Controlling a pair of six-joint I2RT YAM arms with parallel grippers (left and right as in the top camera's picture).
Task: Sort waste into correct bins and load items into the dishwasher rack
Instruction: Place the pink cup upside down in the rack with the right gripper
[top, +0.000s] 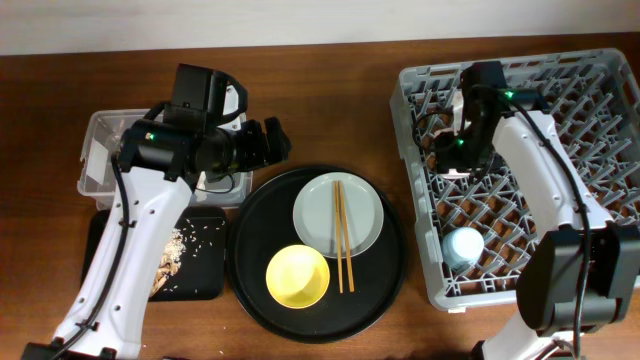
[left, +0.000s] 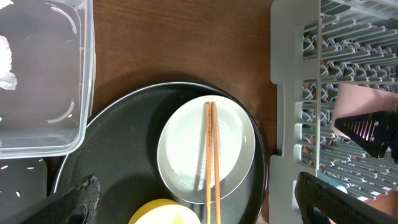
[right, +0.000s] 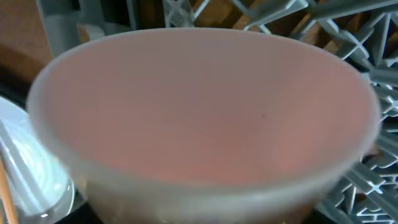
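My right gripper should set the pink cup just behind the blue cup, along the rack's grey side (top: 444, 191).
My left gripper (top: 268, 143) is open and empty, hovering between the clear tub (top: 100, 135) and the white plate (top: 362, 215); its two fingers show wide apart in the left wrist view (left: 199, 208). Two chopsticks (top: 341, 235) lie across the plate, with the yellow bowl (top: 297, 276) beside it. My right gripper (top: 452, 148) is over the dishwasher rack (top: 610, 180), shut on the pink cup (right: 205, 106), which fills the right wrist view and hides the fingers. The blue cup (top: 463, 245) stands in the rack. A white tissue (left: 6, 62) lies in the tub. Food scraps (top: 170, 262) lie in the shallow black tray (top: 205, 275).
The plate and bowl sit on a large round black tray (top: 250, 235) between the bins and the rack. The rack's grey wall (left: 286, 93) stands close to the round tray's right side. No wrapper is in sight.
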